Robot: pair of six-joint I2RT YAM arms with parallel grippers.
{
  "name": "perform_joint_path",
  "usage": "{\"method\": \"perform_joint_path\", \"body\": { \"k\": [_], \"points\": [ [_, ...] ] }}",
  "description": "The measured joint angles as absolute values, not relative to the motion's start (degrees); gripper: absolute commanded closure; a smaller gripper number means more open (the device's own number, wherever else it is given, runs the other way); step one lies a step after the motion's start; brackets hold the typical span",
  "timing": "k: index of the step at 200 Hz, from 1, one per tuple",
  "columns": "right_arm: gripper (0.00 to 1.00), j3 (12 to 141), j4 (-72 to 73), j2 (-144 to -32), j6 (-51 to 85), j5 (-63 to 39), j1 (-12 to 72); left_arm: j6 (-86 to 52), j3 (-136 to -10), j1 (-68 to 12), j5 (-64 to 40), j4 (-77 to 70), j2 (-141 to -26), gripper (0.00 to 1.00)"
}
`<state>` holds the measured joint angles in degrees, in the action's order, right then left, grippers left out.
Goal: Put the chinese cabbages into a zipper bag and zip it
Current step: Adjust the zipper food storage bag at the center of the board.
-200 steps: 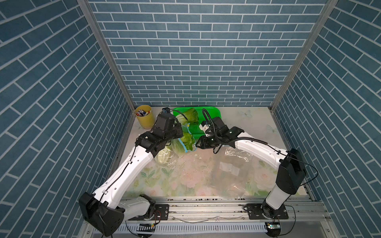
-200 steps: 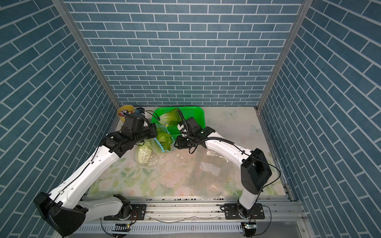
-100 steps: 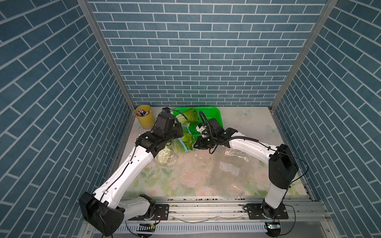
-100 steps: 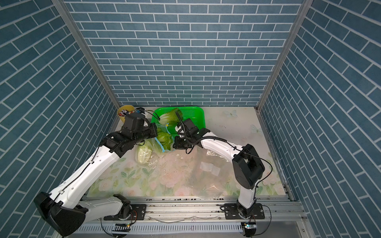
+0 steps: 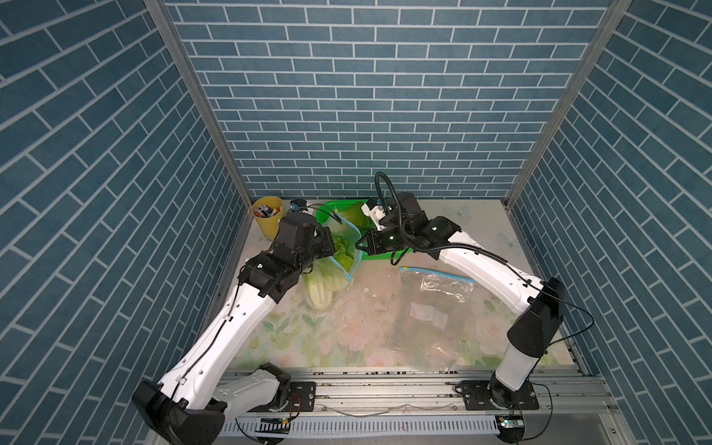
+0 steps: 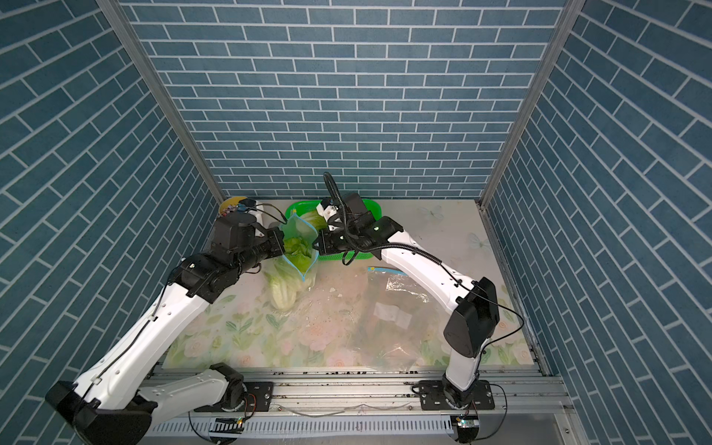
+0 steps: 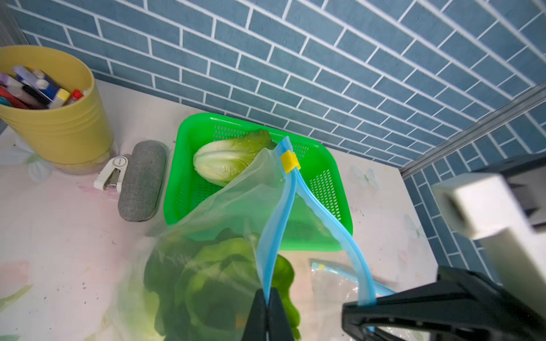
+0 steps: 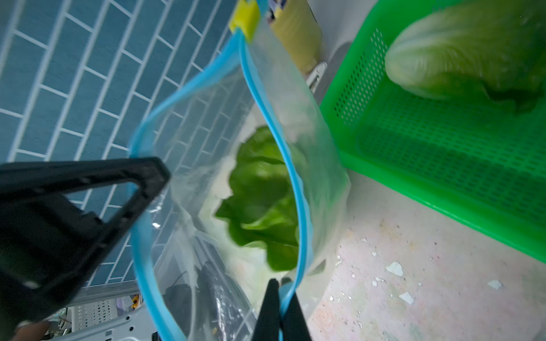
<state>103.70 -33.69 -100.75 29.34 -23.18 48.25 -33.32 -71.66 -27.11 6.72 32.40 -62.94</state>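
Note:
My grippers pull the zipper bag's blue rim sides apart, so my right gripper should take the rim's end (image 6: 303, 278) opposite the yellow slider before zipping.
A clear zipper bag (image 5: 348, 235) with a blue rim (image 7: 277, 212) and a yellow slider (image 7: 290, 161) is held up with its mouth apart near the back left. My left gripper (image 7: 268, 298) is shut on one side of the rim. Opposite it, my right gripper (image 8: 279, 295) is shut on the other side. Chinese cabbages (image 5: 321, 287) lie inside the bag, leafy tops (image 8: 263, 195) towards the mouth. Another cabbage (image 7: 227, 159) lies in the green basket (image 7: 325, 177) behind the bag. Both top views show the two grippers (image 6: 284, 246) (image 6: 315, 244) facing each other across the bag.
A yellow cup (image 5: 266, 219) of pens stands in the back left corner, with a grey case (image 7: 141, 180) and a small white stapler (image 7: 110, 174) beside it. A second clear zipper bag (image 5: 435, 293) lies flat under the right arm. Crumbs dot the floral mat.
My right gripper has moved left to the bag's mouth and shut on its blue rim. The left gripper has kept its hold and moved a little up and to the left, lifting the rim.

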Motion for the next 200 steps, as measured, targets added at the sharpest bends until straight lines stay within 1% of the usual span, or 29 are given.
{"method": "perform_joint_path", "body": {
  "k": [26,61,121,164,179,200],
  "points": [
    [1.0,107.44,-35.9,-99.61,26.41,-22.72,48.42,-35.29,-71.64,-27.0,7.66,32.1,-60.25,1.0],
    [1.0,111.74,-40.18,-100.2,23.38,-20.8,48.47,-38.61,-70.0,-27.0,7.16,30.35,-59.46,1.0],
    [1.0,113.54,-42.96,-104.68,20.1,-17.41,48.45,-44.27,-63.09,-27.0,6.37,24.91,-60.88,1.0],
    [0.79,113.21,-42.83,-104.68,18.26,-15.99,48.71,-45.76,-61.67,-27.0,6.9,23.73,-61.45,1.0],
    [0.74,111.66,-42.65,-103.48,17.69,-14.92,48.86,-45.89,-61.67,-27.0,7.27,23.22,-61.45,1.0],
    [0.65,107.85,-41.93,-100.55,17.21,-13.52,49.19,-45.87,-61.67,-27.0,7.66,23.0,-61.45,1.0]
  ]
}}
